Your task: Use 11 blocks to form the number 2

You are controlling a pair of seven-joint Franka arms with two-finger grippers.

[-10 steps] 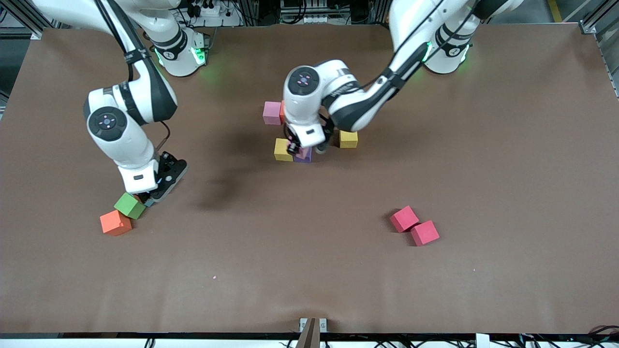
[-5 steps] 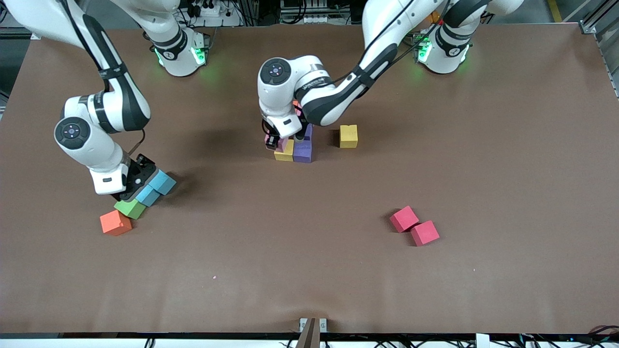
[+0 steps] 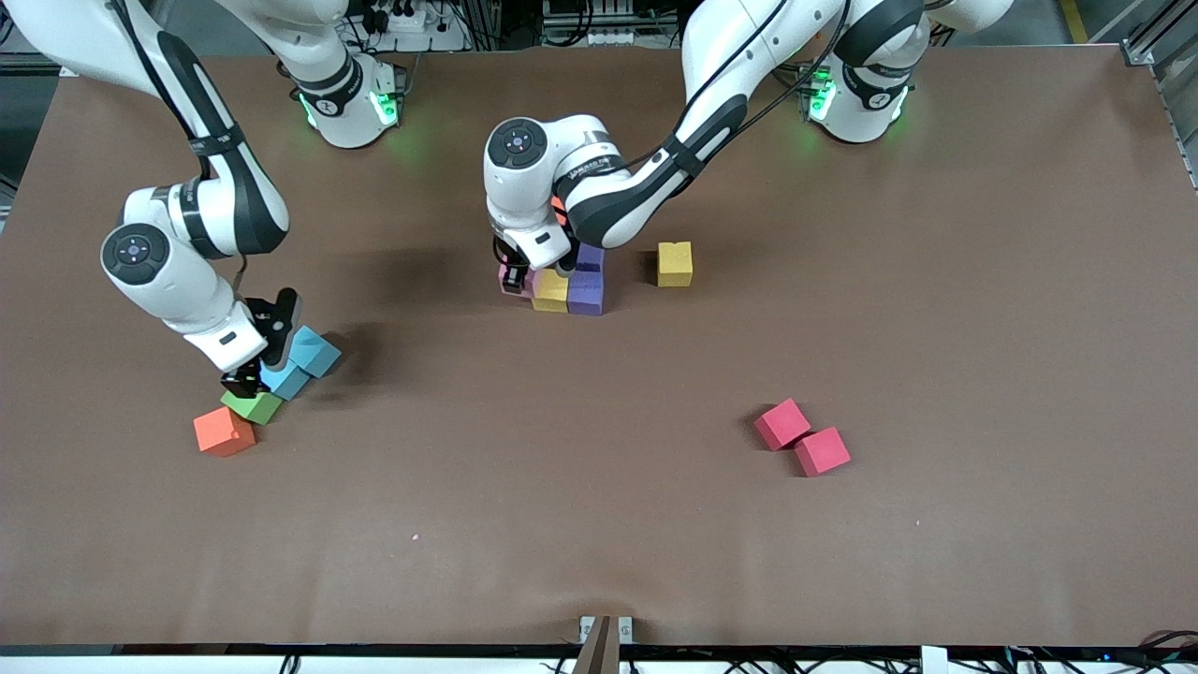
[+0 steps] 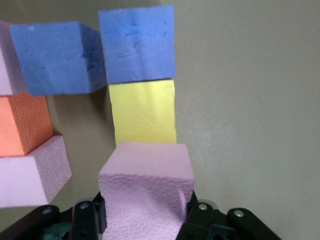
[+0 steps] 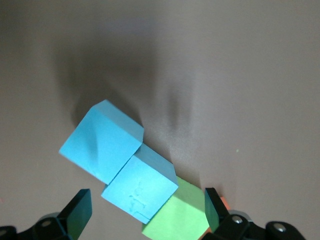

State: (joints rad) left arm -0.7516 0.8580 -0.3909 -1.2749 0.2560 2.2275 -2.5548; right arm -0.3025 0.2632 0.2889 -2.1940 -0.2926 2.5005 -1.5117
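Observation:
I need to next close my right gripper on the sides of the light blue block (image 3: 315, 352) (image 5: 102, 142) at the end of the row, farthest from the green cube.
My left gripper (image 3: 516, 276) is shut on a pink block (image 4: 145, 185), low at the table and touching the yellow block (image 3: 550, 290) on the side toward the right arm's end. Beside that yellow block sit two purple blocks (image 3: 586, 292) (image 3: 591, 255). The left wrist view also shows an orange block (image 4: 20, 125) and another pink block (image 4: 30, 172). My right gripper (image 5: 146, 207) hangs open just above two light blue blocks (image 5: 102, 145) (image 5: 140, 190), its fingers on either side of the nearer one and the green cube (image 5: 177, 215).
An orange block (image 3: 223, 432) lies beside the green cube (image 3: 251, 405), nearer the front camera. A second yellow block (image 3: 674, 263) stands alone toward the left arm's end. Two red blocks (image 3: 781, 423) (image 3: 822, 450) touch each other nearer the front camera.
The left gripper has carried the pink block toward the right arm's end and down beside the yellow block. The right gripper has shifted and tilted, uncovering the two light blue blocks.

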